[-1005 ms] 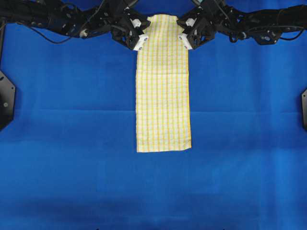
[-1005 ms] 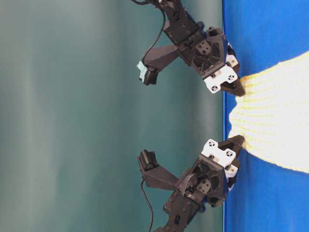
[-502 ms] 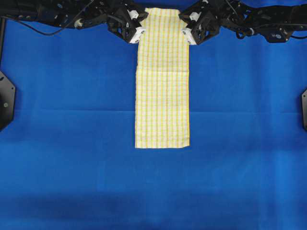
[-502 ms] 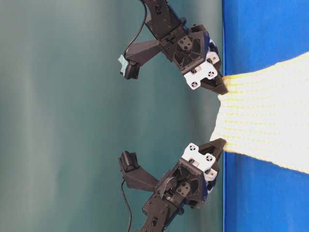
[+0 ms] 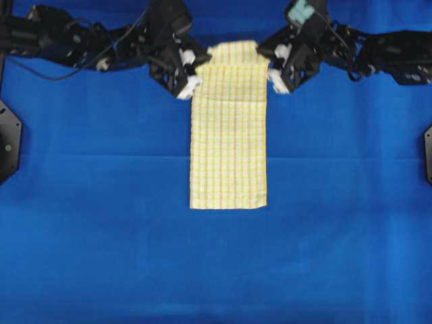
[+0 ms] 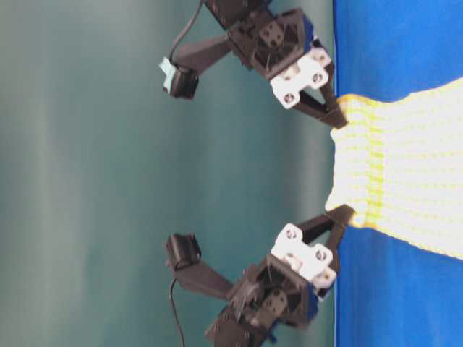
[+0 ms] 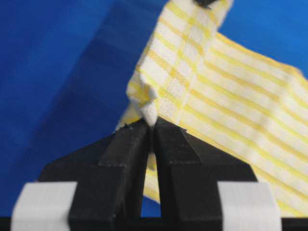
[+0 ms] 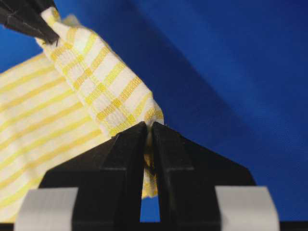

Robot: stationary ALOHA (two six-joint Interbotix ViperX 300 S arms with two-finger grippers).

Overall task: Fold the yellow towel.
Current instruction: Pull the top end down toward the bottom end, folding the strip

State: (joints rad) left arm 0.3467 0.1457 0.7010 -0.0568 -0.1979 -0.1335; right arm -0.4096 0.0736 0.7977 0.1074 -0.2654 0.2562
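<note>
The lifted corner of the yellow towel, now held off the table's surface, will be let go by my right gripper on the matching corner of its near end (image 5: 261,200).
The yellow towel (image 5: 228,148) lies as a long strip on the blue table, its far end lifted and doubled back over itself. My left gripper (image 5: 201,68) is shut on the lifted end's left corner, and my right gripper (image 5: 271,65) is shut on the right corner. The table-level view has the left gripper (image 6: 347,214) below and the right gripper (image 6: 337,120) above, both off the surface with the cloth (image 6: 405,181) stretched between them. Pinched cloth (image 7: 149,108) shows at the left gripper (image 7: 151,126) in its wrist view. The right gripper (image 8: 149,127) grips a rolled corner (image 8: 110,96).
A blue cloth (image 5: 101,202) covers the whole table. Black mounts sit at the left edge (image 5: 8,138) and right edge (image 5: 428,152). The two arms reach in from the far corners.
Both grippers first pulled the towel's far end away, then carried it back toward the near side and higher. The far end now folds over the strip. The free end slid slightly toward the far side, then stayed put.
</note>
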